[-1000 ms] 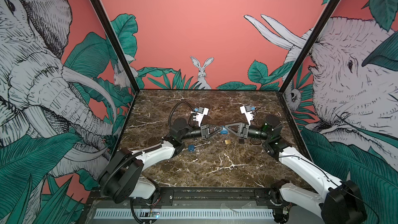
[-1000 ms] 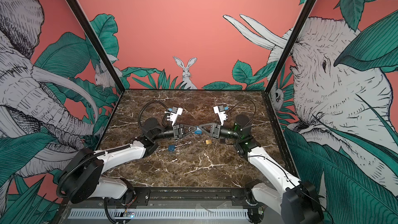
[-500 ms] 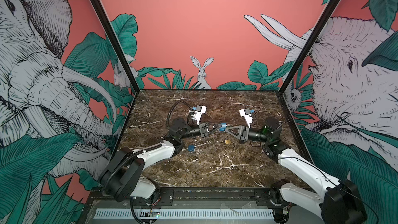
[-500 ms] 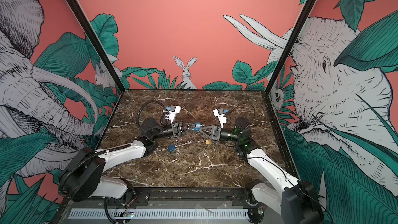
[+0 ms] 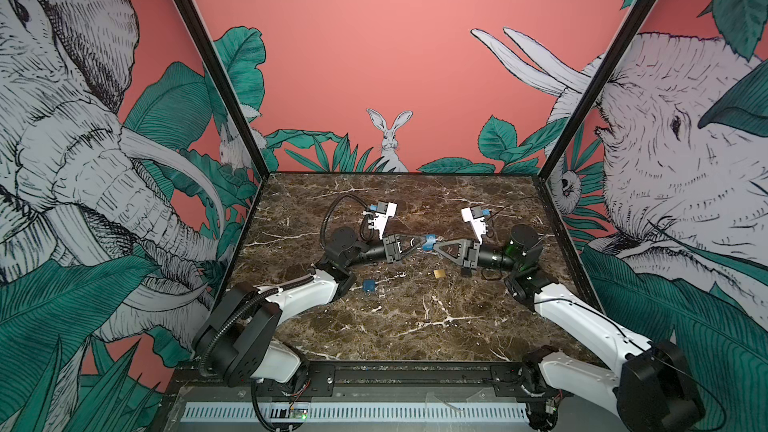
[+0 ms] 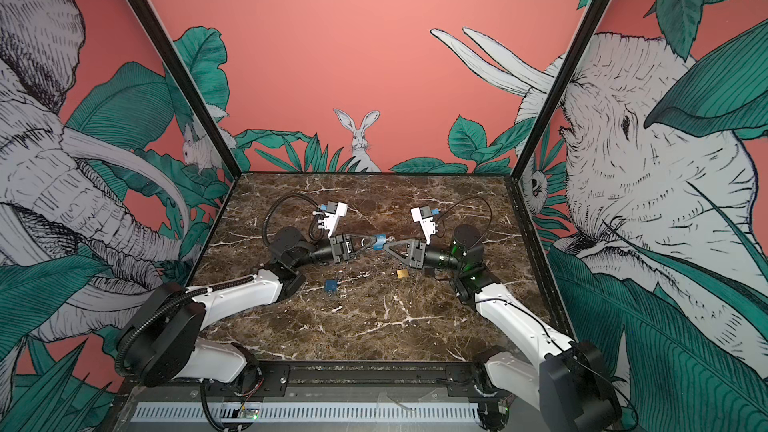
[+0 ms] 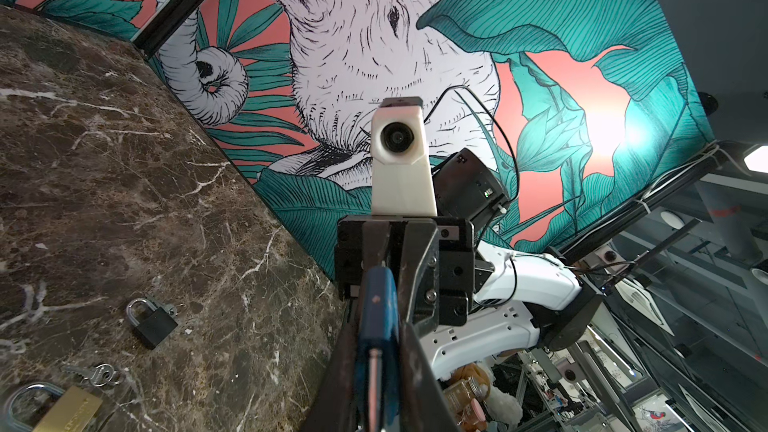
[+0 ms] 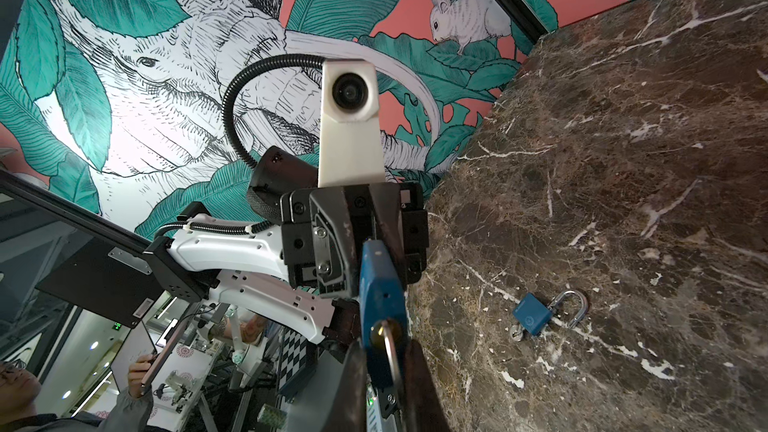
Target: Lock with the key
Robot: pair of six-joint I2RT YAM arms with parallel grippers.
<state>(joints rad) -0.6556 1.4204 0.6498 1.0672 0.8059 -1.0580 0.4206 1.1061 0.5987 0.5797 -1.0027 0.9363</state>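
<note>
The right gripper's fingers straddle the padlock's keyhole end, so they should open, back off and close on the key (image 8: 390, 356) while the left gripper holds the padlock.
In both top views a blue padlock (image 5: 429, 238) (image 6: 379, 241) hangs above the middle of the marble table (image 5: 415, 326), with my left gripper (image 5: 423, 239) shut on its body. The left wrist view shows the padlock (image 7: 377, 309) edge-on between my left gripper's (image 7: 379, 351) dark fingers. My right gripper (image 5: 434, 247) meets it from the right. A silver key (image 8: 390, 353) sits in the brass keyhole at the padlock's (image 8: 380, 284) end, and my right gripper (image 8: 386, 371) is open around that key. The key's head is hidden by the fingers.
On the table lie a second blue padlock (image 5: 368, 285) (image 8: 532, 317) with its shackle open, a brass padlock (image 5: 439, 273) (image 7: 62, 409), a black padlock (image 7: 153, 324) and loose keys (image 7: 97, 374). Painted walls close in three sides.
My right gripper's jaws are still open on either side of the key at the padlock. The left gripper has kept its hold on the padlock and lifted it slightly.
</note>
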